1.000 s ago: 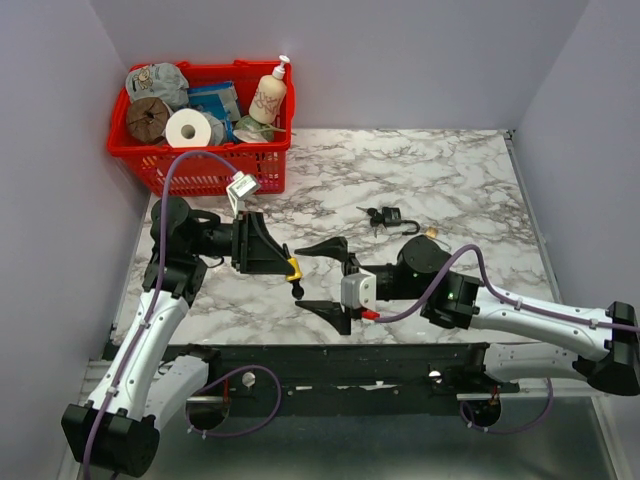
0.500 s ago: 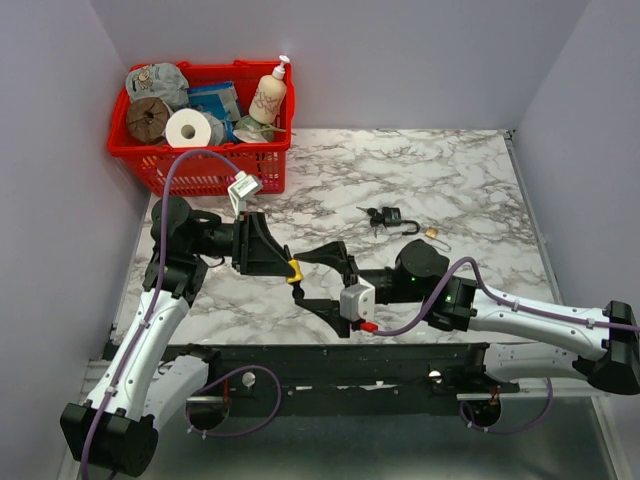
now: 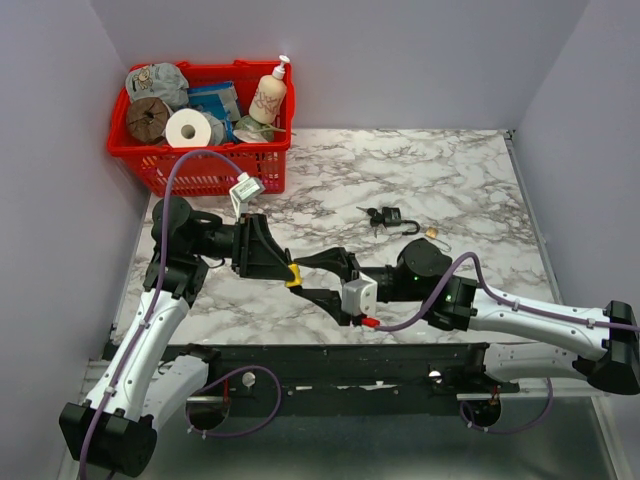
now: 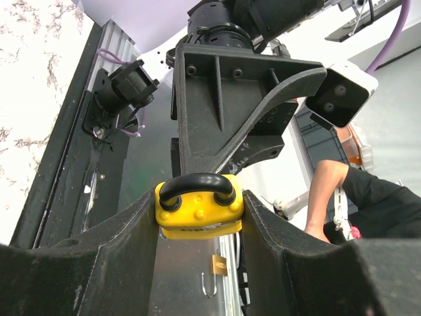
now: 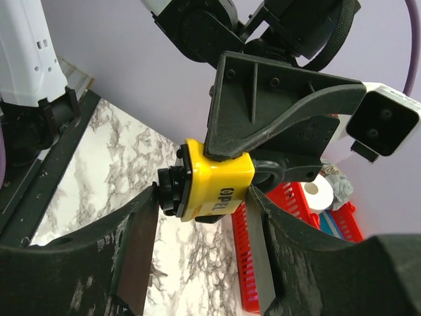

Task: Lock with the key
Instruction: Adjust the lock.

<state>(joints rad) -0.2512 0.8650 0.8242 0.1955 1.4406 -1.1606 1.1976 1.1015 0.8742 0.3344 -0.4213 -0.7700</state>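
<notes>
My left gripper should put the yellow padlock down on the marble [image 3: 244, 263] between the red basket and the front edge of the table.
My left gripper [image 3: 289, 270] is shut on a yellow padlock [image 3: 293, 274] with a black shackle and holds it above the table's near-left part. In the left wrist view the padlock [image 4: 199, 212] sits clamped between that gripper's fingers [image 4: 199, 220]. A black keyhole cover [image 5: 169, 191] sticks out from the padlock's [image 5: 220, 185] bottom end. My right gripper [image 3: 322, 281] is open with its jaws straddling the padlock. One finger is beside the keyhole cover and the other beside the shackle end [image 5: 200, 197]. Contact cannot be told.
A black padlock with keys [image 3: 390, 217] and a small brass padlock [image 3: 432, 233] lie on the marble table [image 3: 450, 170] behind my right arm. A red basket [image 3: 200, 165] full of household items stands at the back left.
My right gripper's jaws have narrowed from wide open around the padlock. My left gripper has held the padlock nearly still.
</notes>
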